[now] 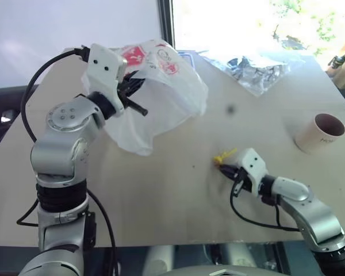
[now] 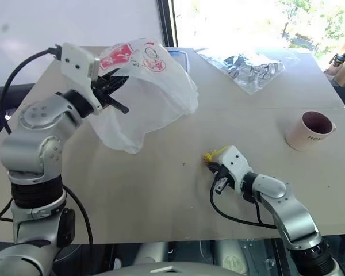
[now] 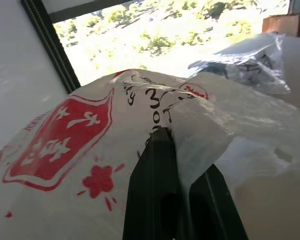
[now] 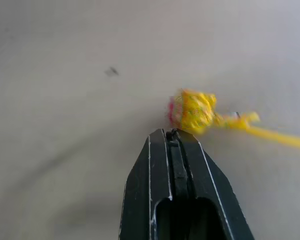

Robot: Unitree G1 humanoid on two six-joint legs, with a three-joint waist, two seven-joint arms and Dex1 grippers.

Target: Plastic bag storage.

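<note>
I will open my right gripper's fingers, which sit shut just short of the yellow wrapped lollipop, and grip the lollipop's round head (image 4: pixel 194 110) before I bag it.
The plastic bag (image 1: pixel 171 86), thin white film with red printed motifs, hangs above the far left part of the table (image 1: pixel 161 201). My left gripper (image 1: pixel 137 99) is shut on a gathered fold of it, and the bag drapes down and to the right of the fingers. In the left wrist view the film bunches around the fingertips (image 3: pixel 160 145). My right gripper (image 1: pixel 222 167) is low over the table near its front right, shut with nothing between its fingers. A small yellow wrapped thing with a thin yellow tail (image 4: pixel 192 111) lies just past its tips.
A beige cup (image 1: pixel 322 133) stands at the right of the table. A clear silvery wrap with dark bits (image 1: pixel 259 69) lies at the back right. A blue-edged item (image 1: pixel 187 56) peeks out behind the bag. Bare tabletop stretches between the two arms.
</note>
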